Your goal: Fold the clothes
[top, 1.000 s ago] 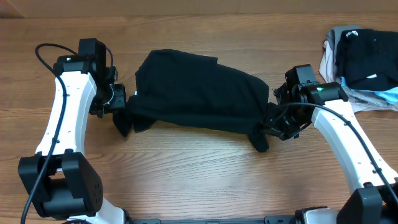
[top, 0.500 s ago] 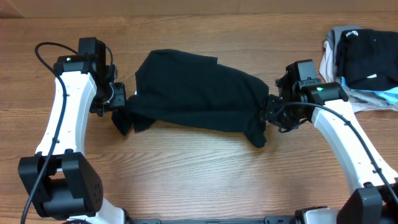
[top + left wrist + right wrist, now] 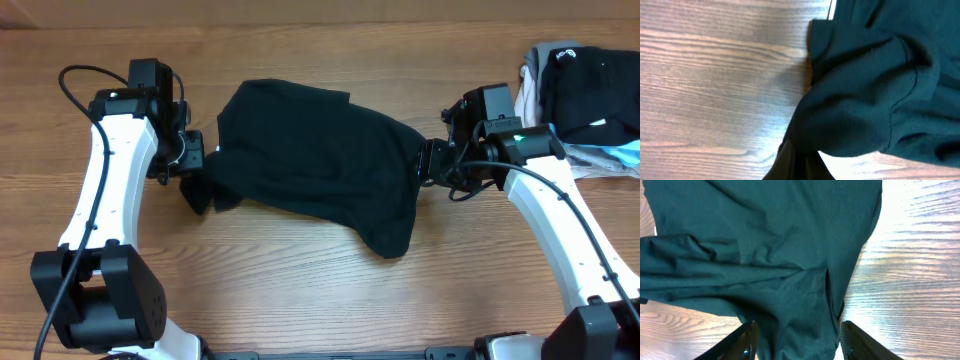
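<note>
The robot's right gripper will close on the upper layer's corner (image 3: 401, 186) (image 3: 819, 289) of the black garment, farther back than the garment's loose corner toward the front.
A black garment (image 3: 320, 150) lies bunched across the middle of the wooden table. My left gripper (image 3: 193, 170) is at its left edge. In the left wrist view the fingers (image 3: 800, 164) are shut on a fold of the black cloth (image 3: 880, 75), just above the wood. My right gripper (image 3: 428, 168) is at the garment's right edge. In the right wrist view its fingers (image 3: 800, 340) are spread wide, with the black cloth (image 3: 765, 255) lying loose between them. A loose corner (image 3: 385, 240) of the garment lies toward the front.
A pile of other clothes (image 3: 585, 95), dark on top with grey, white and light blue beneath, sits at the back right corner. Bare wooden table (image 3: 300, 290) stretches in front of the garment. Each arm's base is near the front edge.
My right gripper has moved back and slightly left along the garment's right edge. The corner that was bunched at it now lies spread toward the front. The left gripper has barely moved.
</note>
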Available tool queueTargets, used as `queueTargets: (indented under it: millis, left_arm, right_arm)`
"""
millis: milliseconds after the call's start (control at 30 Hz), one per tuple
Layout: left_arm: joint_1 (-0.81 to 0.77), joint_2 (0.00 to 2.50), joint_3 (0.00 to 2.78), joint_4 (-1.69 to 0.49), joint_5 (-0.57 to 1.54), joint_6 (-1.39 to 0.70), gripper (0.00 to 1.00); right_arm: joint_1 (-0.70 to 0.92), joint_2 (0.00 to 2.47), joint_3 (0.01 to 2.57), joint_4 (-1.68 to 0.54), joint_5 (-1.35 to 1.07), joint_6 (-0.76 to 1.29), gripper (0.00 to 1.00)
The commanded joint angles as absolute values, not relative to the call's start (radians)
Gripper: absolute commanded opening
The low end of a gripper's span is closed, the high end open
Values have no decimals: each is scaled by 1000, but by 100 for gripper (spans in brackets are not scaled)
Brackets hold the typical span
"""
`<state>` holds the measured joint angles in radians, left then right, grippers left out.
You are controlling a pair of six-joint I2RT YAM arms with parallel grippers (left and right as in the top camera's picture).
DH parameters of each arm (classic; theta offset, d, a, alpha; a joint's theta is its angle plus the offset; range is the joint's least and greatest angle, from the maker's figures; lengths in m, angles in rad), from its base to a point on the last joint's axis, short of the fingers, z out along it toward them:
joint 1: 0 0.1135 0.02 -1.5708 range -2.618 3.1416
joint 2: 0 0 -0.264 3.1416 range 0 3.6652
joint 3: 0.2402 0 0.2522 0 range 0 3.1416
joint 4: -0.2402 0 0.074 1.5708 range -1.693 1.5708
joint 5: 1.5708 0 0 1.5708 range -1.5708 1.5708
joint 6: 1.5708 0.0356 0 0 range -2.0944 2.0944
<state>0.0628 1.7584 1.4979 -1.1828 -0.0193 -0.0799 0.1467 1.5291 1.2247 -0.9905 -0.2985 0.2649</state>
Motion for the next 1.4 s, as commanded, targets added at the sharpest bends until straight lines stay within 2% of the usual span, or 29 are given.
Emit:
queueTargets:
  millis: [0,233,400,767,1367]
  left_arm:
    - [57,1752,1493,-1168,-33,-105,4]
    - [57,1752,1493,-1151,-32,-105,4]
    - [57,1752,1493,-1150,-32,-105,4]
    - [57,1752,1493,-1149,-33,-105,4]
    - [57,1752,1493,-1143,-33,-105,4]
  right_arm:
    - [178,1559,1216,-997,-292,254,57]
    - [261,1604,1140,-938,-249,294,59]
    - [263,1650,1099,-813,-206,300,58]
    - [263,1722,1099,-723,-90,300,56]
    - [239,1728,1099,-780,-67,324,28]
